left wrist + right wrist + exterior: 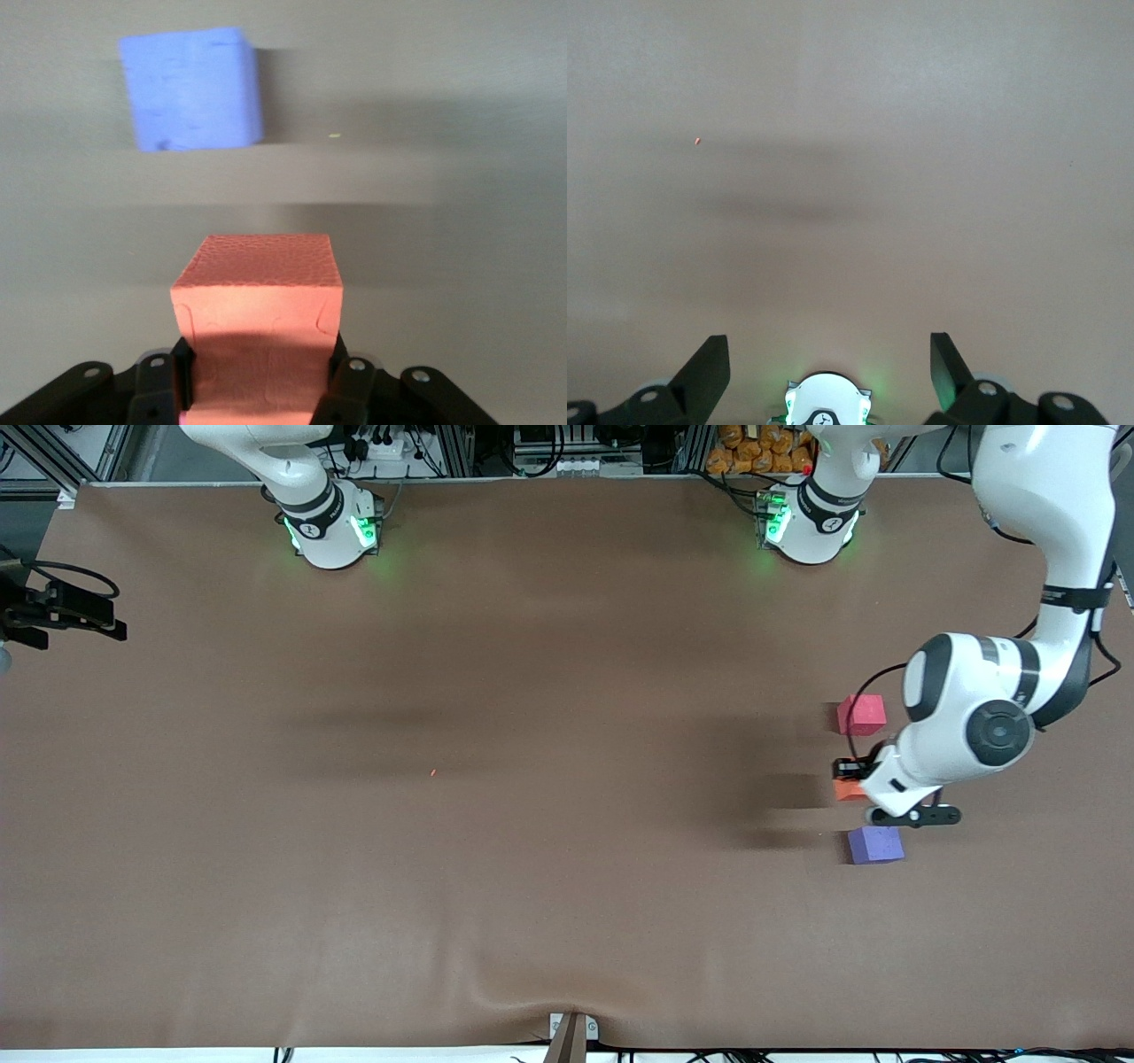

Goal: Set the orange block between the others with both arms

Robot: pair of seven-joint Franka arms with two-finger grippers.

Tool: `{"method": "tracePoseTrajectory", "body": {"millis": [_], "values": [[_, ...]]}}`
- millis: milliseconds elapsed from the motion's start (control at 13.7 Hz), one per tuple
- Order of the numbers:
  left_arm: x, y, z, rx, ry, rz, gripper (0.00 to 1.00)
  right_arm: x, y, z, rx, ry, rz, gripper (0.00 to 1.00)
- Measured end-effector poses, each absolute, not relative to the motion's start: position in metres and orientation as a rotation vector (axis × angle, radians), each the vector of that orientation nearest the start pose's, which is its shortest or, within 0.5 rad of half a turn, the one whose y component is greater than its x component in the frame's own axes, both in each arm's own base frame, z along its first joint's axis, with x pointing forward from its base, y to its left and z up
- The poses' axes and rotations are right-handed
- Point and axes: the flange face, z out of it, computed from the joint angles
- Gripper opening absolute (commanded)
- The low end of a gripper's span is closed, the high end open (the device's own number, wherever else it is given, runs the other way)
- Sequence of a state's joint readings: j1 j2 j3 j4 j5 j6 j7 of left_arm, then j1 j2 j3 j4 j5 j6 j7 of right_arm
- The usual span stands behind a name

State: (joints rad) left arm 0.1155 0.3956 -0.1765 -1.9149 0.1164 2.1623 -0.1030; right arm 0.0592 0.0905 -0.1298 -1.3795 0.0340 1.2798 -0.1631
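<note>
The robot's left gripper will release the orange block on the table (865, 786) (202, 276) between the red-pink cube and the purple-blue cube.
The orange block (848, 789) (257, 297) sits between the jaws of my left gripper (852, 777) (260, 376), which is shut on it. The block is in the gap between the two others. The red-pink cube (862, 715) lies farther from the front camera. The purple-blue cube (875, 845) (190, 88) lies nearer to it. All three line up at the left arm's end of the table. The left wrist hides most of the orange block in the front view. My right gripper (830, 359) hangs open and empty out at the table's left edge, away from its green-lit base (826, 407).
The two arm bases (332, 527) (808, 522) stand along the table's back edge. A black device (62, 611) juts in at the right arm's end. A tiny orange speck (433, 772) lies mid-table. A metal bracket (571, 1032) sits at the front edge.
</note>
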Motion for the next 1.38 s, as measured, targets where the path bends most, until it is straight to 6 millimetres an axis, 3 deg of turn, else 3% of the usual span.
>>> {"method": "tracePoseTrajectory", "body": {"millis": [146,291,510,1019,1092,1165,1238,1311,1383], "values": [[0.604,0.003,0.265,-3.114,0.057,0.193,0.0,0.55,-0.027,0.64,-3.08,-0.161,0.287,1.0],[0.601,0.013,0.248,-3.125,0.053,0.168,0.0,0.55,-0.028,0.64,-3.08,-0.161,0.287,1.0],[0.596,0.009,0.224,-3.137,0.063,0.161,0.0,0.55,-0.028,0.64,-3.08,-0.161,0.287,1.0],[0.595,0.008,0.208,-3.145,0.065,0.164,0.0,0.55,-0.028,0.64,-3.08,-0.161,0.287,1.0],[0.594,0.008,0.204,-3.146,0.065,0.169,0.07,0.55,-0.028,0.64,-3.08,-0.161,0.287,1.0],[0.594,0.008,0.202,-3.147,0.065,0.174,0.29,0.55,-0.028,0.64,-3.08,-0.161,0.287,1.0],[0.594,0.008,0.201,-3.147,0.064,0.176,0.83,0.55,-0.028,0.64,-3.08,-0.161,0.287,1.0],[0.594,0.008,0.201,-3.147,0.063,0.175,1.0,0.55,-0.028,0.64,-3.08,-0.161,0.287,1.0],[0.594,0.009,0.201,-3.148,0.061,0.175,1.0,0.55,-0.028,0.64,-3.08,-0.161,0.287,1.0]]}}
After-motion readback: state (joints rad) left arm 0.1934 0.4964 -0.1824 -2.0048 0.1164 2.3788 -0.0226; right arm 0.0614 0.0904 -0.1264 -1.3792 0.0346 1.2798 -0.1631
